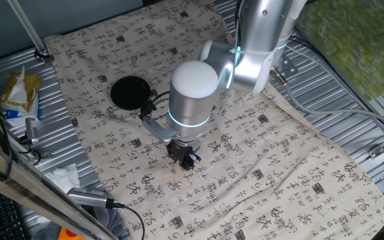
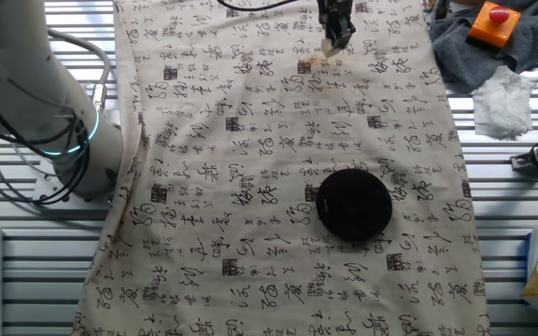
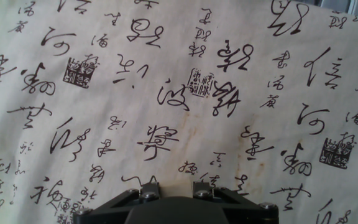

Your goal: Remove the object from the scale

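Observation:
My gripper should release the tan block, now held low over the cloth, onto the calligraphy-printed cloth [image 1: 179,173] that lies just beneath its fingers, at a spot well clear of the scale.
The scale [image 1: 130,91] is a flat round black disc lying on the calligraphy-printed cloth; its top is bare. It also shows in the other fixed view [image 2: 353,203]. My gripper [image 1: 187,160] hangs low over the cloth, well away from the scale, at the far edge in the other fixed view [image 2: 332,42]. The jaws are shut on the object, a small tan block [image 3: 176,186], seen between the fingers at the bottom of the hand view. The block's tip peeks out below the fingers in the other fixed view [image 2: 329,48]. A brownish stain [image 2: 306,63] marks the cloth beside it.
The cloth lies on a ribbed metal table [image 1: 352,93]. A pack of tissues [image 1: 19,90], a crumpled tissue [image 1: 62,177] and a cabled device [image 1: 89,197] lie off the cloth's left edge. An orange button box [image 2: 490,23] sits on a grey rag.

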